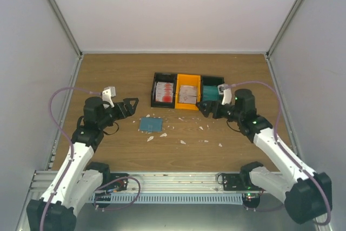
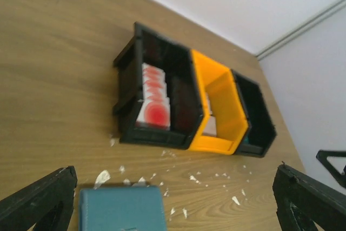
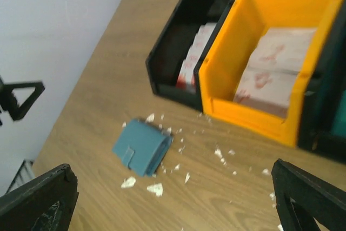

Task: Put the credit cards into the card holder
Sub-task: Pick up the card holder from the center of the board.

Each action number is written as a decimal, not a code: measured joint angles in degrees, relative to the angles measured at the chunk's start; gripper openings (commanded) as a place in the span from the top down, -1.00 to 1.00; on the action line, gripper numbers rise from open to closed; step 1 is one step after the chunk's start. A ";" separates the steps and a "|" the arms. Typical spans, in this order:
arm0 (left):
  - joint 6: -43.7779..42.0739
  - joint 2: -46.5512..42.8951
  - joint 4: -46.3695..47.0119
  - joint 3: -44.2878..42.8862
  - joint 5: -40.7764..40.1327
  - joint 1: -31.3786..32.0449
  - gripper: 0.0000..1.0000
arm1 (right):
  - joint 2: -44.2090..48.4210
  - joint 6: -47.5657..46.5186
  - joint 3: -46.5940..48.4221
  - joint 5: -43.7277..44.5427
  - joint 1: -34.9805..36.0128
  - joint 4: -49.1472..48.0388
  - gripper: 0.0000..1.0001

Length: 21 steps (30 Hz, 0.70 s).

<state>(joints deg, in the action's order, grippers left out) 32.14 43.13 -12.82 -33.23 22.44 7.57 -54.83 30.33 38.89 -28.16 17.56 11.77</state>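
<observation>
The next move for my left gripper should be to go to the card holder's short edge [image 1: 141,124] [image 2: 83,212], the one farther from my right gripper, and close there.
The card holder [image 1: 151,124] is a closed blue-teal wallet lying flat on the wooden table, also in the left wrist view [image 2: 121,209] and the right wrist view [image 3: 142,147]. Red-and-white credit cards [image 1: 164,93] stand in the left black bin [image 2: 154,98]. Whitish cards [image 1: 188,93] lie in the orange bin [image 3: 270,71]. Teal cards [image 1: 211,94] sit in the right black bin. My left gripper [image 1: 130,104] is open and empty, just left of and behind the holder [image 2: 173,204]. My right gripper [image 1: 204,107] is open and empty, in front of the bins [image 3: 173,204].
The three bins stand side by side at the middle back: black [image 1: 155,87], orange [image 1: 198,82], black [image 1: 220,79]. Small white scraps [image 1: 183,142] are scattered on the table between the holder and the bins. Walls enclose the table on three sides.
</observation>
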 measured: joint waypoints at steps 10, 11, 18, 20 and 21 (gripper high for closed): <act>7.56 4.90 -0.22 3.74 -6.71 -0.24 -0.71 | -17.49 -0.13 -1.86 -0.96 12.37 -7.30 -0.72; 8.02 5.35 -0.20 4.35 -7.13 -0.24 -0.65 | -19.37 -0.26 -1.09 -0.70 13.53 -7.48 -0.71; 11.04 8.96 0.04 8.94 -6.29 -0.15 -0.40 | -30.47 -1.11 5.18 1.14 20.94 -8.98 -0.55; 11.78 8.98 0.31 10.27 -5.73 0.20 -0.36 | -32.98 -0.90 6.51 1.49 23.10 -9.42 -0.42; 12.09 9.01 0.81 11.19 -5.25 0.42 -0.34 | -34.47 -0.76 7.21 1.77 24.11 -9.75 -0.35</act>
<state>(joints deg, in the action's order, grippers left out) 44.23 52.14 -12.01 -22.04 17.19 7.99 -89.30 29.56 46.11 -26.39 41.67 2.02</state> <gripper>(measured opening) 0.694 0.758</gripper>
